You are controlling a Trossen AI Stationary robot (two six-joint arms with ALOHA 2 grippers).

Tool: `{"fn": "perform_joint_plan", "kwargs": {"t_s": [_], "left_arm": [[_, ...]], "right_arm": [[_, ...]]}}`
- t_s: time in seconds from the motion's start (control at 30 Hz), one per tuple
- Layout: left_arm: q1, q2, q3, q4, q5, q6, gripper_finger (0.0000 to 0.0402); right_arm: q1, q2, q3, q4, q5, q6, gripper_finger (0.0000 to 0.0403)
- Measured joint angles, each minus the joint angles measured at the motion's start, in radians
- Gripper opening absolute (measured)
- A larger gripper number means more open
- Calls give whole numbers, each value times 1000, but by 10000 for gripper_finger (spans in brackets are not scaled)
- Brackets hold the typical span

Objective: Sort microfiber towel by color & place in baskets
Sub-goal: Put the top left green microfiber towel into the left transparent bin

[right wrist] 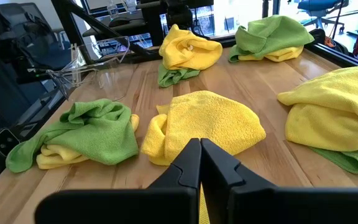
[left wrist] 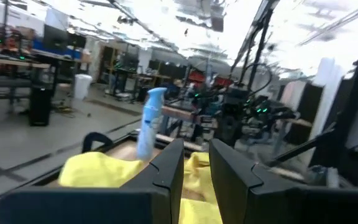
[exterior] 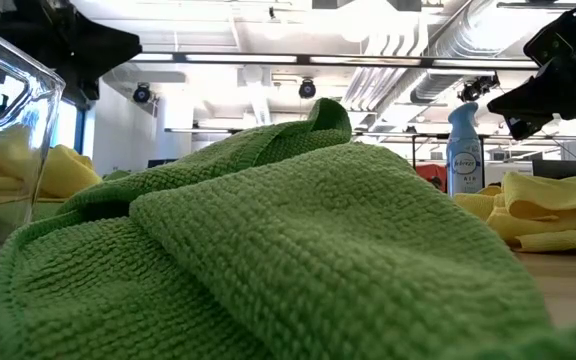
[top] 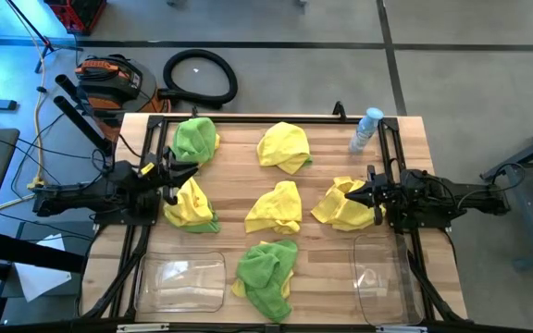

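Observation:
Next, my left gripper closes on the bunched middle (top: 193, 141) of the far green towel, the one just beyond the yellow-and-green heap.
Several microfiber towels lie bunched on the wooden table: a green one (top: 195, 139) at the far left, yellow ones at the far middle (top: 283, 146) and centre (top: 276, 208), a yellow-and-green heap (top: 191, 205) at the left, a yellow one (top: 340, 203) at the right, and a green one over yellow (top: 268, 273) at the near edge. Two clear baskets (top: 181, 282) (top: 384, 277) stand near the front. My left gripper (left wrist: 196, 146) is open above the left heap with nothing between its fingers. My right gripper (right wrist: 200, 142) is shut, hovering over the right yellow towel's edge.
A pale blue spray bottle with a blue cap (top: 366, 129) stands at the far right of the table. Black frame rails (top: 146, 139) run along the table's left and right sides. In the low view the near green towel (exterior: 268, 230) fills most of the picture.

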Motion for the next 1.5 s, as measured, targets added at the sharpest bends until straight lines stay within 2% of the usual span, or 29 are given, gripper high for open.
{"fn": "perform_joint_plan", "kwargs": {"t_s": [0.17,0.33,0.47,0.6,0.73,0.83,0.93,1.07,1.13,1.3,1.5], "left_arm": [[0,146,89,-19,-31,65,85],[0,282,190,-81,-183,70,100],[0,395,312,-310,-303,9,117],[29,533,466,-539,-465,-153,140],[127,661,630,-746,-508,-341,162],[250,754,735,-896,-450,-458,174],[406,841,803,-1014,-321,-542,180],[599,948,831,-1033,-72,-481,182],[674,1002,831,-1037,-2,-446,182],[774,1129,833,-1036,43,-423,182],[807,1253,833,-1035,57,-421,182]], "right_arm": [[0,0,0,0,0,0,0],[0,0,0,0,0,0,0],[0,0,0,0,0,0,0],[0,0,0,0,0,0,0],[0,0,0,0,0,0,0],[0,0,0,0,0,0,0],[0,0,0,0,0,0,0],[0,0,0,0,0,0,0],[0,0,0,0,0,0,0],[0,0,0,0,0,0,0],[0,0,0,0,0,0,0]]}}
